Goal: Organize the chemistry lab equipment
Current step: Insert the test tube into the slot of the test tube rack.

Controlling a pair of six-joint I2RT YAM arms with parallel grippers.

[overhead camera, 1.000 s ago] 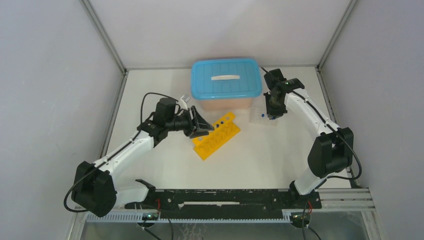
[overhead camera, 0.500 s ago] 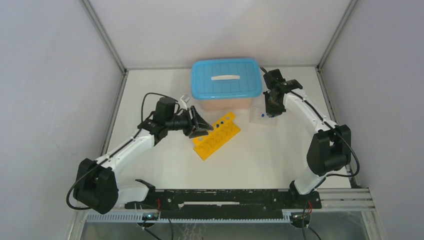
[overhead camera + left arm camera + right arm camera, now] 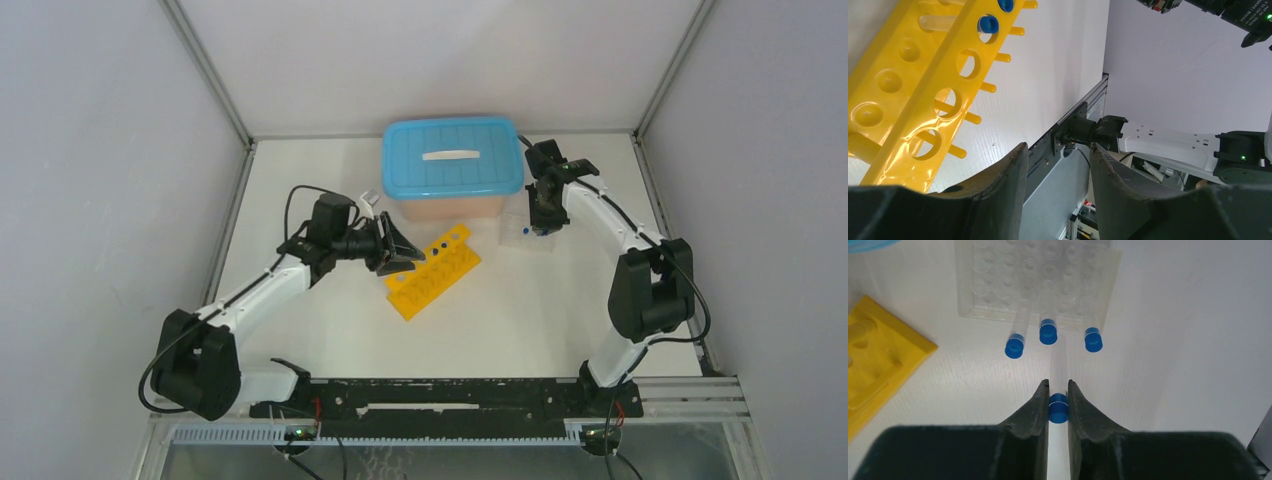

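Observation:
The robot's right gripper needs to set the clear tube down in the small clear tray's near row (image 3: 541,235) (image 3: 1063,305), between two tubes with blue caps.
A yellow rack (image 3: 432,270) with round holes lies on the table in front of the box. Two blue-capped tubes (image 3: 988,23) stand in its far holes. My left gripper (image 3: 403,254) hovers at the rack's left end, open (image 3: 1057,150) with nothing between its fingers. My right gripper (image 3: 543,220) is shut (image 3: 1058,384) on the blue cap of a clear tube (image 3: 1058,409). That tube points toward the small clear tray (image 3: 998,285). Three more blue-capped tubes (image 3: 1048,333) stand in the tray's holes, caps up.
A clear box with a blue lid (image 3: 452,165) stands at the back centre, close to both grippers. A corner of the yellow rack (image 3: 878,360) shows left of the right gripper. Grey walls enclose the table on three sides.
The right arm's gripper has edged left and down a little with the tube in it. The left arm's elbow has swung right, but its gripper has barely moved.

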